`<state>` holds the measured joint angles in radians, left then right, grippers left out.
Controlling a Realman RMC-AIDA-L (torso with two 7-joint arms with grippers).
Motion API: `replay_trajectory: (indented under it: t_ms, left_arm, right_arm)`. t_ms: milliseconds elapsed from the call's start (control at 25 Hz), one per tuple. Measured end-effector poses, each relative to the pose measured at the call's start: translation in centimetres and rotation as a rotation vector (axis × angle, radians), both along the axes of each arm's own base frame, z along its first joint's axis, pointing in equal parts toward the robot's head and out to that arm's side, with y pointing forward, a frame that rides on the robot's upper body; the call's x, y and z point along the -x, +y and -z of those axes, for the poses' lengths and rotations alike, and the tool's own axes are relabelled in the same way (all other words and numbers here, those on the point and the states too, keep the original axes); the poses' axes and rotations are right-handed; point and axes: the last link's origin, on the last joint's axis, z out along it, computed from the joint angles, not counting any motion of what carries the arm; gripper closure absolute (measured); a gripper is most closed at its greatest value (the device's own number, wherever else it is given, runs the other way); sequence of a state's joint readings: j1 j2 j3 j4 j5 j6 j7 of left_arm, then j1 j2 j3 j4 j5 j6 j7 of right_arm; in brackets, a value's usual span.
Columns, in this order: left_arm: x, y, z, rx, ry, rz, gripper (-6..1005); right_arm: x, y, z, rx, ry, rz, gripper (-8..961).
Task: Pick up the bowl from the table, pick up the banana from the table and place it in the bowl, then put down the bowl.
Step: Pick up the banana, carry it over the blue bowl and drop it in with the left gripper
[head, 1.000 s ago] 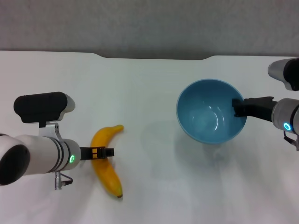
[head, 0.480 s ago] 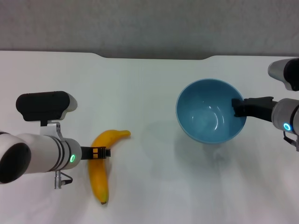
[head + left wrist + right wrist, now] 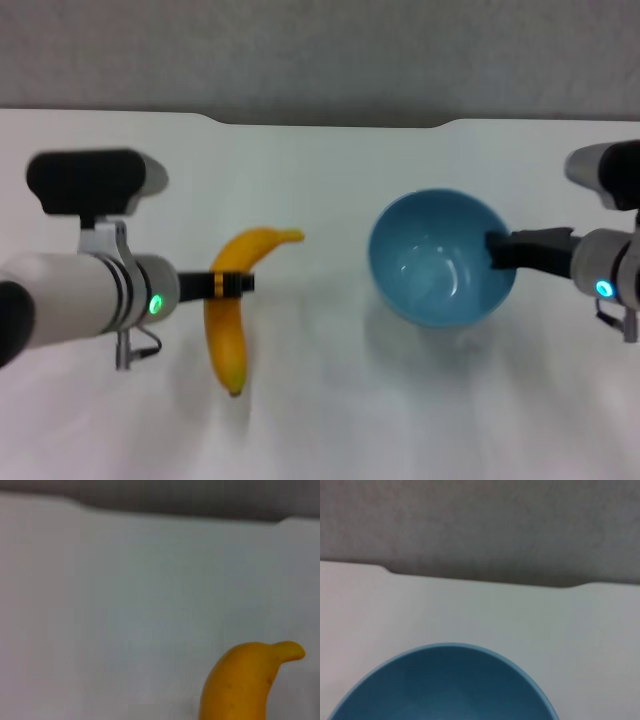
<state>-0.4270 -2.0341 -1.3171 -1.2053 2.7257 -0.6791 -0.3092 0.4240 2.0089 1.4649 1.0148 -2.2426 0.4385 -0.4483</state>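
Note:
Next, my left gripper lets go of the banana inside the light blue bowl (image 3: 378,273), resting against the bowl's rim near my right gripper.
In the head view the yellow-orange banana (image 3: 228,340) hangs off the white table (image 3: 320,180), with my left gripper (image 3: 232,284) shut across its middle. Its curved end (image 3: 240,685) fills the lower corner of the left wrist view. To the right, the light blue bowl (image 3: 430,260) is held tilted above the table. My right gripper (image 3: 495,250) is shut on its right rim. A soft shadow lies under the bowl. The right wrist view shows the bowl's rim and inside (image 3: 445,685). The bowl has nothing in it.
The table's far edge has a shallow notch (image 3: 330,122), with a grey wall behind it. Bare white tabletop (image 3: 310,330) separates the banana and the bowl.
My left gripper has lifted the banana and carried it right, toward the bowl, swinging it nearly upright. The right gripper has shifted the bowl slightly left and nearer.

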Motion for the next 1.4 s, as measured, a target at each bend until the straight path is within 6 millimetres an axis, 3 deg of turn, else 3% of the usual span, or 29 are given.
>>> replay_trajectory:
  t_ms: [320,440,760,1040,1400]
  left_arm:
    - [-4.9,-0.7,-2.9,-0.027,-0.046,0.17,457]
    - [-7.9,-1.0,-3.1,0.004,-0.132,0.256,458]
    - [-11.5,-0.9,-3.0,0.037,-0.313,0.367,458]
    - [-11.7,-0.5,-2.6,0.031,-0.4,0.405,458]
    - [-8.8,0.1,-2.1,0.03,-0.413,0.363,458]
  right_arm:
    - [0.2,-0.2,2.1,0.066,0.041,0.031,909]
    - [0.7,-0.4,2.9,0.095,0.062,0.036,909]
    - [3.5,-0.5,5.5,0.189,0.092,-0.003,908]
    - [4.8,-1.0,6.7,0.237,0.103,-0.031,908]
    - [5.4,-1.8,6.6,0.245,0.112,-0.07,907]
